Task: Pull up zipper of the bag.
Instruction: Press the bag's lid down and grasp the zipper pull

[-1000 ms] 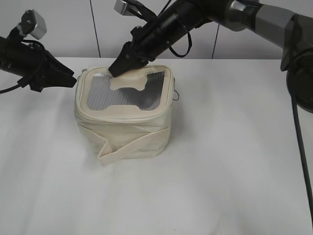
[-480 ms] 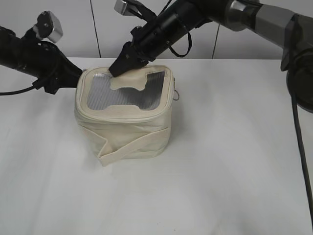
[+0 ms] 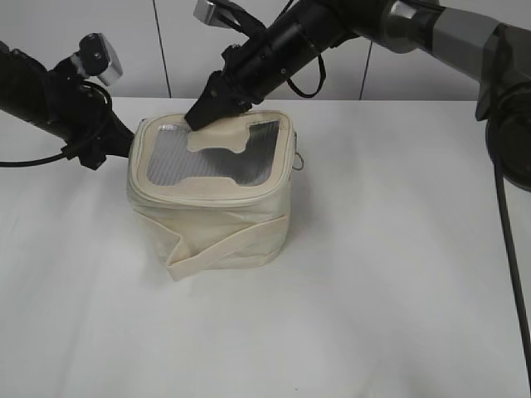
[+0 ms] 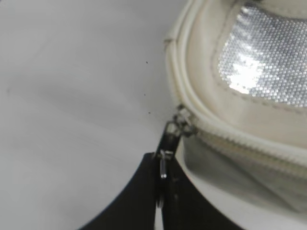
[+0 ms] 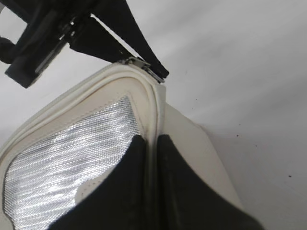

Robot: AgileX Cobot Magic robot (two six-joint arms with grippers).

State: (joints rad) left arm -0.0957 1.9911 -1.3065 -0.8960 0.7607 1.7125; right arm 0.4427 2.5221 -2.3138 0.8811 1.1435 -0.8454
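Next, my left gripper lets go of the silver zipper pull just below the middle of the lid's front rim (image 3: 196, 225).
The cream bag (image 3: 207, 199) stands on the white table, its grey mesh lid (image 3: 211, 153) facing up. The zipper (image 4: 240, 143) runs round the lid rim. My left gripper (image 3: 124, 133) is at the bag's back left corner, shut on a silver zipper pull (image 4: 164, 165) whose slider (image 4: 182, 120) sits at that corner. My right gripper (image 3: 203, 114) is shut on the lid's rim (image 5: 152, 120) at the back edge, pinching it. The left gripper and pull also show in the right wrist view (image 5: 144, 67). A second ring pull (image 3: 300, 160) hangs at the bag's right side.
The cream strap (image 3: 220, 249) wraps the bag's front and trails at its lower left. The white table (image 3: 373, 290) spreads around. A pale panelled wall (image 3: 166, 50) stands behind.
My left arm has moved right, up to the bag's back left corner. The right gripper has stayed on the lid's rim.
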